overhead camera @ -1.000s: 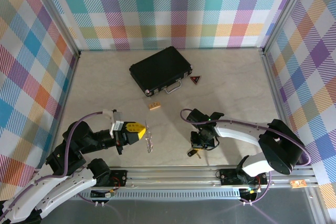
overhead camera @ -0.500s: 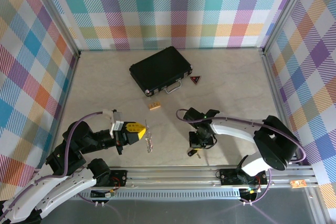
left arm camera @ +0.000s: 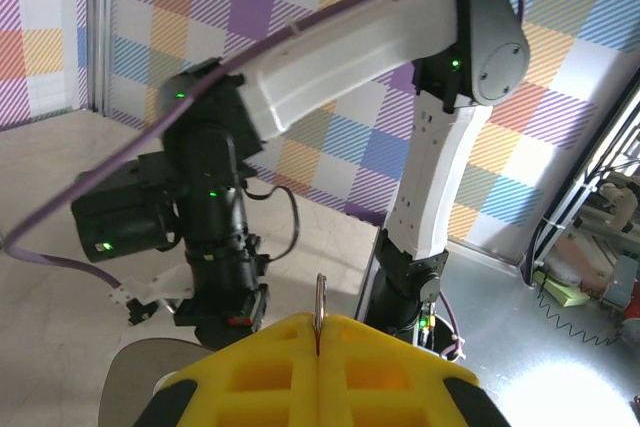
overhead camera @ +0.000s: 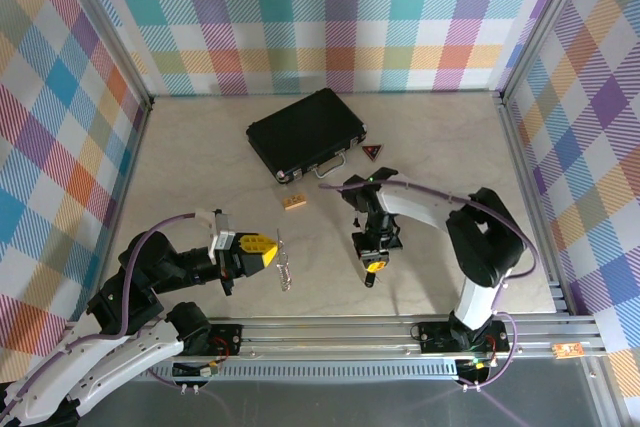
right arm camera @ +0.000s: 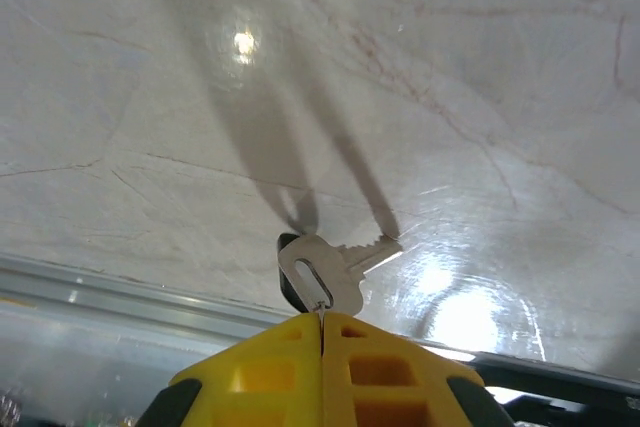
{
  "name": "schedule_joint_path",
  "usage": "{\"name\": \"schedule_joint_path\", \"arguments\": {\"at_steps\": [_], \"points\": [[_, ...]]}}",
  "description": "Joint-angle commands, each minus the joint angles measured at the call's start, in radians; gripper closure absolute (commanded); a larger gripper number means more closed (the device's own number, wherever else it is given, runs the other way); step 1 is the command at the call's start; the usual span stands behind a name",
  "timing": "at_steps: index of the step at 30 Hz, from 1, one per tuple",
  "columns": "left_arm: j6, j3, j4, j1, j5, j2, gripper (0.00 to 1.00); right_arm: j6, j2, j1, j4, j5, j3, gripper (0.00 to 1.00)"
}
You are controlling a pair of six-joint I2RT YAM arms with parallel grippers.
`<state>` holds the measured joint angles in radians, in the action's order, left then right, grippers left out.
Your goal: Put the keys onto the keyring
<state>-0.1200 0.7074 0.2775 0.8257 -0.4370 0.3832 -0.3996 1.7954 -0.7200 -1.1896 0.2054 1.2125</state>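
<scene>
The keys dangle beyond my right gripper's tips, which cover their ring, so next I lay the keys down and pinch the ring (right arm camera: 321,305) with its edge free.
My left gripper (overhead camera: 270,253) is shut on the keyring (overhead camera: 284,269), whose thin silvery pieces hang to its right above the table. In the left wrist view the keyring (left arm camera: 320,297) stands edge-on, pinched between the yellow fingers (left arm camera: 260,367). My right gripper (overhead camera: 375,263) points down near the front edge of the table, right of centre, shut on the keys (overhead camera: 371,276). In the right wrist view a silver key (right arm camera: 328,265) with a slotted head hangs from the closed yellow fingertips (right arm camera: 380,367) above the marble surface. A dark head (right arm camera: 287,282) peeks out behind it.
A black case (overhead camera: 308,133) lies at the back centre, with a red-and-black triangle (overhead camera: 373,153) to its right and a small wooden block (overhead camera: 293,204) in front of it. A metal rail (overhead camera: 400,327) runs along the near edge. Checked walls enclose the table.
The right arm has swung slightly away from the near rail, carrying the keys, and its jaws have closed fully. The left arm and keyring have stayed put.
</scene>
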Motion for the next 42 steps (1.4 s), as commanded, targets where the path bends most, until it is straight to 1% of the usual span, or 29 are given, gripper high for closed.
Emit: {"name": "schedule_joint_path", "arguments": {"at_steps": [1,5,8,10,13,16,23,26,31,36,39,42], "points": [[-0.017,0.0,-0.055,-0.007,-0.024,0.005,1.0,0.152,0.088,0.036,-0.178,0.055,0.064,1.0],[-0.076,-0.037,-0.145,-0.008,-0.052,0.009,1.0,0.213,0.193,0.076,-0.209,0.06,0.097,1.0],[-0.126,-0.079,-0.219,-0.007,-0.076,0.022,1.0,0.249,0.252,0.082,-0.246,0.033,0.149,1.0],[-0.126,-0.073,-0.217,-0.007,-0.088,0.025,1.0,0.263,0.28,0.084,-0.257,0.012,0.169,1.0],[-0.117,-0.072,-0.204,-0.007,-0.062,0.007,1.0,0.275,0.311,0.09,-0.254,-0.002,0.182,1.0],[-0.113,-0.067,-0.188,-0.007,-0.061,0.003,1.0,0.284,0.339,0.095,-0.242,-0.014,0.19,1.0],[-0.104,-0.063,-0.183,-0.007,-0.055,0.001,1.0,0.272,0.332,0.099,-0.196,-0.023,0.189,0.99],[-0.098,-0.058,-0.179,-0.007,-0.056,0.01,1.0,0.255,0.306,0.099,-0.174,-0.015,0.177,0.95],[-0.095,-0.053,-0.166,-0.007,-0.054,0.006,1.0,0.233,0.265,0.097,-0.149,-0.01,0.175,0.8],[-0.075,-0.036,-0.139,-0.007,-0.049,0.008,1.0,0.219,0.234,0.097,-0.151,-0.022,0.205,0.75],[-0.064,-0.027,-0.123,-0.007,-0.047,0.013,1.0,0.19,0.179,0.091,-0.152,-0.047,0.212,0.71],[-0.057,-0.021,-0.118,-0.008,-0.045,0.017,1.0,0.133,0.102,0.067,-0.131,-0.072,0.182,0.67]]}}
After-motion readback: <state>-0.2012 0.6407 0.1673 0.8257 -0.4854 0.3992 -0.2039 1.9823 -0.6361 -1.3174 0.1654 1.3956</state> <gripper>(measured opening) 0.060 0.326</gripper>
